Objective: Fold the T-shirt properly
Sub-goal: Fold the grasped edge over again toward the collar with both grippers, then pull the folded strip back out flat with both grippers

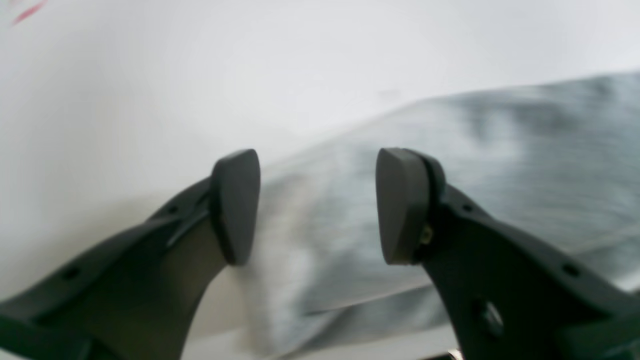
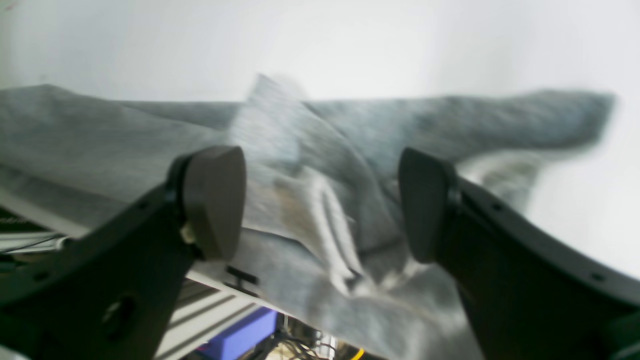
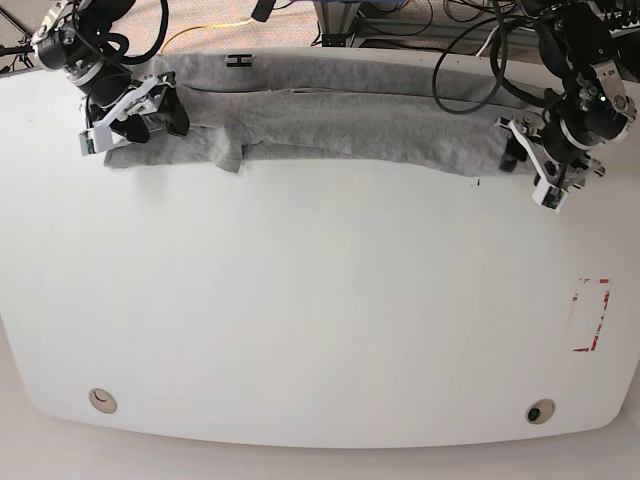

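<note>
The T-shirt hangs over the edge of the table nearest my base, so next my left gripper grabs its near end [image 3: 490, 154] and pulls the T-shirt outward with my right gripper before folding.
The light grey T-shirt [image 3: 340, 115] lies bunched in a long strip along the far edge of the white table [image 3: 320, 300], part of it hanging over that edge. A black letter H [image 3: 237, 61] shows near its far hem. My right gripper [image 3: 135, 125] stands open over the strip's left end. In the right wrist view the crumpled T-shirt [image 2: 100, 145] lies under and between the spread fingers of the right gripper [image 2: 320, 200]. My left gripper [image 3: 530, 165] is open at the strip's right end. In the left wrist view the blurred T-shirt [image 1: 500, 165] lies just beyond the left gripper [image 1: 320, 200].
A red rectangular marking [image 3: 592, 315] sits near the table's right edge. Two round fittings [image 3: 100, 400] [image 3: 540, 411] lie near the front edge. Cables [image 3: 470, 40] and frames crowd the space behind the table. A blue box [image 2: 245, 330] shows below the far edge.
</note>
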You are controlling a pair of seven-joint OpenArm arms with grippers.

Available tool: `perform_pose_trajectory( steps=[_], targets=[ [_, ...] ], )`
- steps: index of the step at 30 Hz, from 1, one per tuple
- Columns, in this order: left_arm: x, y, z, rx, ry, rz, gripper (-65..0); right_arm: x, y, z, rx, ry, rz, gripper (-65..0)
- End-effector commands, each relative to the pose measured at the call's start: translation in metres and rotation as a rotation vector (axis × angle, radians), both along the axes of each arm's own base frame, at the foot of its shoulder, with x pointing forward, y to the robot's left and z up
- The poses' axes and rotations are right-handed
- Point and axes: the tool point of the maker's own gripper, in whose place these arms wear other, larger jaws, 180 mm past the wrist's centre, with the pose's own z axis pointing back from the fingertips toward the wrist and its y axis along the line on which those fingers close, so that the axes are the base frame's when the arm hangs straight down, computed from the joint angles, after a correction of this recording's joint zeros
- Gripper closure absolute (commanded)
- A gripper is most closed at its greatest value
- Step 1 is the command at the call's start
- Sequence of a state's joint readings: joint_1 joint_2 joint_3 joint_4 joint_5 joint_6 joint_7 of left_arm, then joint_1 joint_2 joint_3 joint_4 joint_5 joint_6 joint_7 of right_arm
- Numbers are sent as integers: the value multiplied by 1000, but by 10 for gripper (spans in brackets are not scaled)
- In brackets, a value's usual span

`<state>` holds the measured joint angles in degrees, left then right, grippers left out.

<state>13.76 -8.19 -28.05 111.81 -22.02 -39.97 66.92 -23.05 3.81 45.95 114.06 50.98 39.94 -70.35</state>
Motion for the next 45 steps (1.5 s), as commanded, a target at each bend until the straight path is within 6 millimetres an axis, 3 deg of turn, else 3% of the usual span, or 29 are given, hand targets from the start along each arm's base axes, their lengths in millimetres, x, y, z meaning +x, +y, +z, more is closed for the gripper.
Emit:
perform_pose_trajectory(
  steps=[1,5,7,9,11,13,16,21,28,31,37,45],
  targets=[
    [-2,-4,-2,13,10,-31,-339,12,23,11,47,-58,71,-458],
    [-13,-19,-18,-14,63,-71,-338,23,41,4,22,-42,137,-428],
    [-24,-21,-24,-29,75,-72,-338,21,38,-6,-18,-5,124,-357],
    [-22,-21,-25,-41,55,-71,-338,28,33,-17,-46,23,104,-306],
    [-24,-16,-34,-54,75,-62,-338,37,19,-29,-103,65,80,-266],
    [-28,-5,-40,-35,106,-58,-338,31,9,-41,-137,119,69,-274],
    [-34,5,-53,-38,152,-43,-338,21,-25,-49,-181,170,18,-293],
    [-36,14,-53,-31,156,-21,-286,-5,-73,-43,-255,216,-51,-290],
    [-39,15,-60,-47,174,-5,-265,-24,-104,-32,-328,247,-78,-290],
    [-39,12,-60,-50,175,-11,-265,-14,-91,-14,-305,169,-56,-290],
    [-28,13,-56,-51,151,-10,-264,-2,-33,12,-83,30,31,-284],
    [-26,15,-54,-49,145,-4,-262,-2,34,-17,11,95,150,-270]
  ],
)
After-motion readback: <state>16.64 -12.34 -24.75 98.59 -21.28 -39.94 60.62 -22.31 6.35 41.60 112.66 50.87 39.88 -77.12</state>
